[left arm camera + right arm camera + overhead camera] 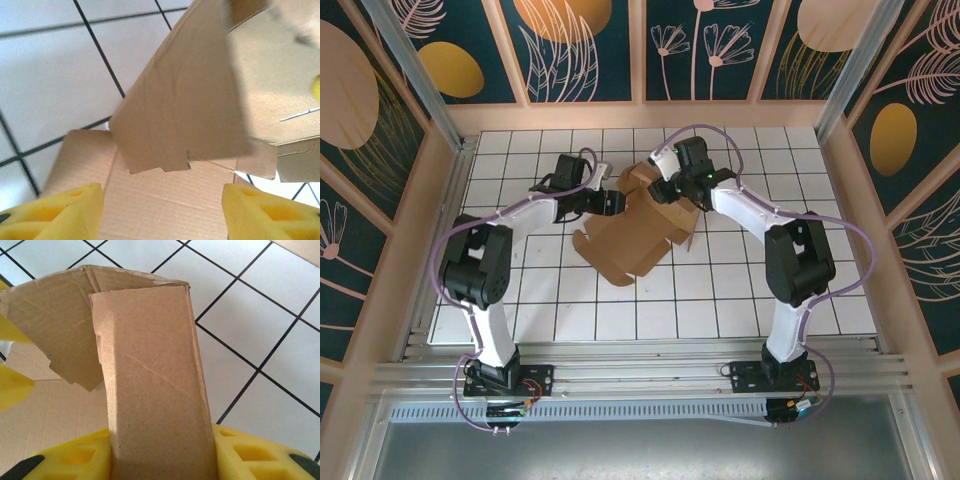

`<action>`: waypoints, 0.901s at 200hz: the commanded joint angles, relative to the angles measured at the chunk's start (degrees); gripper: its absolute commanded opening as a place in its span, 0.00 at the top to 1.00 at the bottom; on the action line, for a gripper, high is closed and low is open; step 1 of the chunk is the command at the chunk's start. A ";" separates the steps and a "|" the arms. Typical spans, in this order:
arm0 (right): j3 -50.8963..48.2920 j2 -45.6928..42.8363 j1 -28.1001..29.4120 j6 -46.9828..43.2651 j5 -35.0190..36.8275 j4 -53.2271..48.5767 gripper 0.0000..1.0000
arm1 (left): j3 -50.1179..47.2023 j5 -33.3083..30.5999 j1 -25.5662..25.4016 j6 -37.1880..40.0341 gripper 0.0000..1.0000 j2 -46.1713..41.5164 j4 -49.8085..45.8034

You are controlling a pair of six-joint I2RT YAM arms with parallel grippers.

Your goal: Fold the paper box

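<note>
Next, I bring my left gripper around the loose flap's outer side to take its rear corner [184, 286], as that raised flap slants loose beside the folded flap in my right gripper.
The paper box [632, 228], tan kraft cardboard, lies partly folded at the middle of the tiled table, with one side raised at the back. My left gripper [611, 203] is at its left rear edge. In the left wrist view its yellow fingers [55, 212] stand wide apart over a flat panel, open, with a raised flap [185, 110] just ahead of them. My right gripper [672, 190] is at the box's rear top. In the right wrist view its gripper [160, 460] is shut on an upright folded flap [150, 370], with a pad against each side.
The white tiled table [740, 290] has bare floor to the right, the left and in front of the box. Patterned walls close in the back and both sides. A metal rail [640, 375] with both arm bases runs along the near edge.
</note>
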 commanded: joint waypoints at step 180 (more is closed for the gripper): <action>1.53 -1.15 2.71 -3.58 3.61 -3.77 0.56 | 9.25 17.46 4.93 30.14 0.42 8.11 2.71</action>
